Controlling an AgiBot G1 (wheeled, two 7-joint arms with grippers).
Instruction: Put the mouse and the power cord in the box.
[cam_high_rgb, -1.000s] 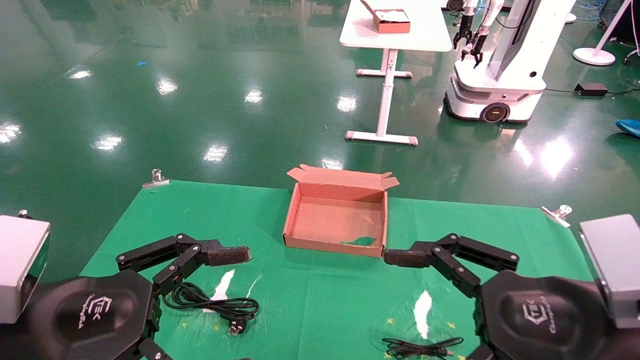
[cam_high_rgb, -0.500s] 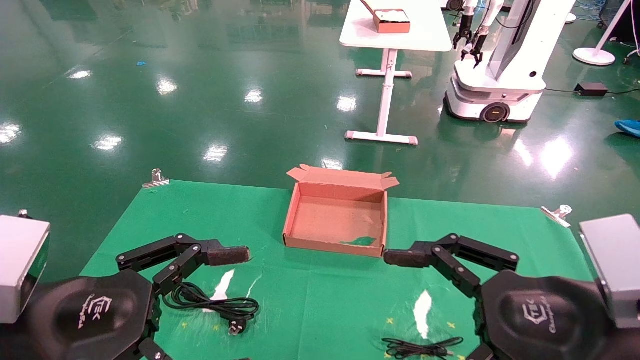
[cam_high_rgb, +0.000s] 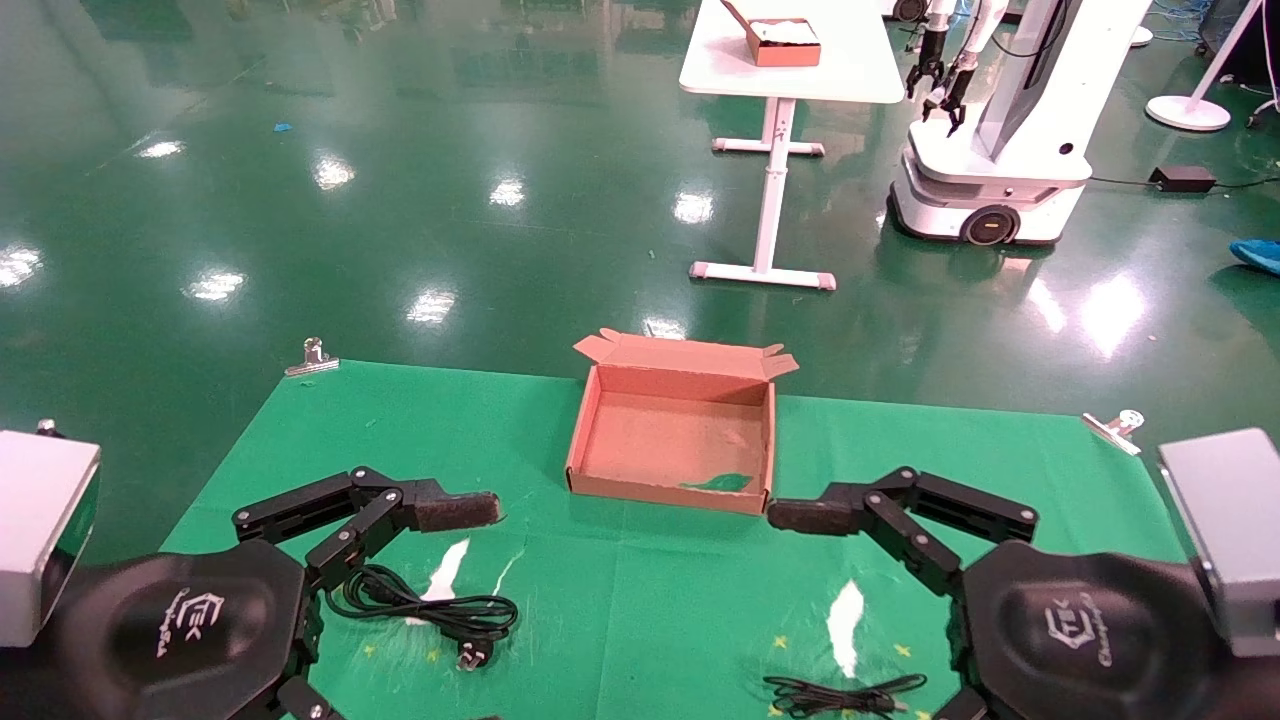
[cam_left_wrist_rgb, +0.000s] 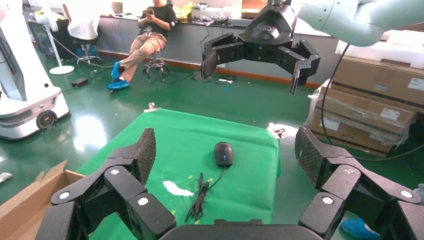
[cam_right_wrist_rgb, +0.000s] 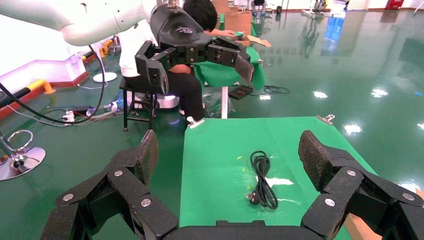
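Observation:
Next, my left gripper closes around the narrow middle (cam_high_rgb: 425, 610) of the coiled power cord, at the spot where the cord's loops are tied together.
The brown cardboard box (cam_high_rgb: 660, 492) stands open and empty at the middle of the green cloth, flaps at its far edge. The coiled power cord (cam_high_rgb: 440, 612) lies near the front left, under my left gripper (cam_left_wrist_rgb: 227, 152), which hovers open; its upper finger (cam_high_rgb: 455, 510) shows in the head view. The right wrist view shows the cord (cam_right_wrist_rgb: 262, 180) with its plug (cam_right_wrist_rgb: 252, 197). The black mouse (cam_left_wrist_rgb: 223, 153) sits at the front right with its thin cable (cam_high_rgb: 840, 692) bundled beside it. My right gripper (cam_right_wrist_rgb: 230, 155) hangs open above that side, its finger (cam_high_rgb: 805, 517) near the box's corner.
Metal clips (cam_high_rgb: 312, 357) (cam_high_rgb: 1115, 425) pin the cloth at the table's far corners. Beyond the table, a white table carries a small reddish box (cam_high_rgb: 780, 42), and another robot (cam_high_rgb: 1000, 150) stands on the green floor.

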